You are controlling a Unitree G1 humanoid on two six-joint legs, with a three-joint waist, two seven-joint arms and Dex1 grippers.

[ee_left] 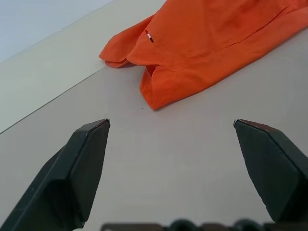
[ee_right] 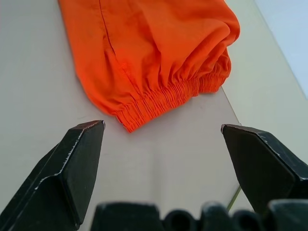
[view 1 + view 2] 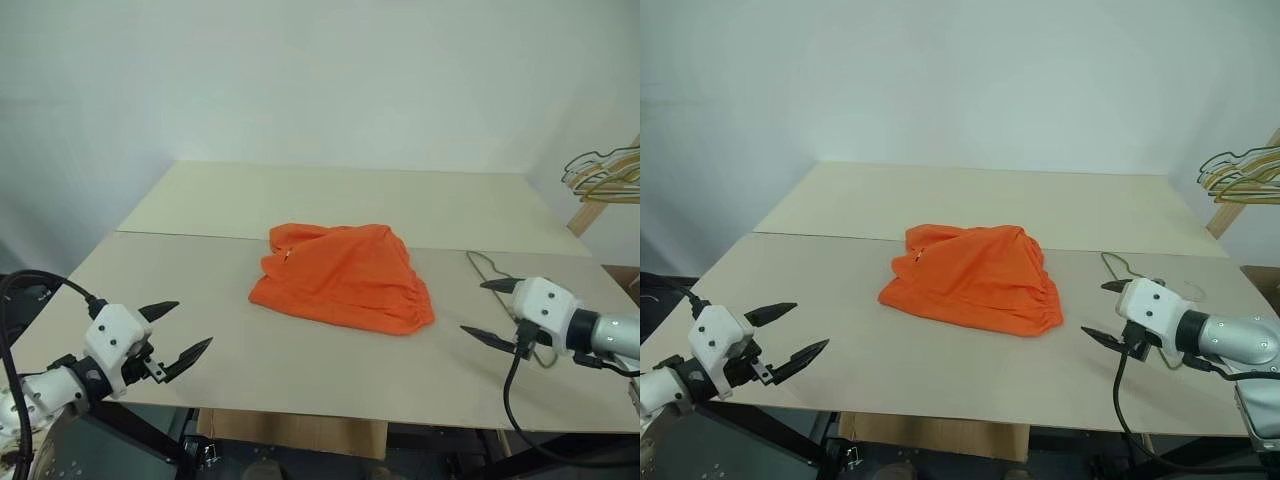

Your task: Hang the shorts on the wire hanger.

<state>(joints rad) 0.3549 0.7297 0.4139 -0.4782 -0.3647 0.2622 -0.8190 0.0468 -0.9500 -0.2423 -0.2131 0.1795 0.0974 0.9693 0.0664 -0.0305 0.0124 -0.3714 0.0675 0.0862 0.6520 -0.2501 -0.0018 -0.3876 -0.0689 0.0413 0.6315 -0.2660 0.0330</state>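
Note:
The near corner of the orange shorts [image 3: 255,295] [image 1: 157,102], at the end opposite the gathered waistband, will be gripped by my left gripper.
The bright orange shorts [image 3: 345,275] lie crumpled in the middle of the pale table [image 3: 300,200], with the gathered elastic waistband [image 2: 163,98] turned to the right. The thin wire hanger [image 3: 482,266] lies flat on the table to the right of the shorts, and part of it is hidden behind my right hand. My left gripper [image 3: 194,323] hovers open at the front left, well short of the shorts, and holds nothing. My right gripper [image 3: 472,307] is open and empty at the front right, pointing toward the waistband, over the wire hanger.
A bunch of gold and silver wire hangers [image 3: 605,172] hangs on a wooden stand [image 3: 588,215] beyond the table's right edge. The table top is two boards with a seam [image 3: 180,236] running across it behind the shorts. A white wall stands behind.

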